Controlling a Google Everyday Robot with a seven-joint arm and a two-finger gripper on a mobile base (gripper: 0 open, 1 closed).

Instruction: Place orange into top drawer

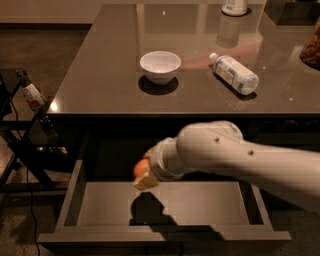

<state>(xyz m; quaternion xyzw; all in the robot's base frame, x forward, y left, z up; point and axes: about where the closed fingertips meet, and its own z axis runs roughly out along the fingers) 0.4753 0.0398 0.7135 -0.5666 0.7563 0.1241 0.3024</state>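
The orange, now held just above the open drawer, will be let go by my gripper on the bare grey bottom near the middle (pixel 163 187) of the open top drawer.
The orange (pixel 140 168) is held in my gripper (pixel 144 174) at the end of the white arm, just above the open top drawer (pixel 200 205). The drawer is pulled out below the table's front edge and its flat grey bottom is bare. The gripper hangs over the drawer's back left part and casts a dark shadow on the drawer floor. Most of the orange is hidden by the fingers and the wrist.
On the dark table (pixel 100 75) stand a white bowl (pixel 160 66) and a plastic bottle (pixel 234 73) lying on its side. A container (pixel 235 6) stands at the far edge. A black stand with a small bottle (pixel 31 94) is at the left.
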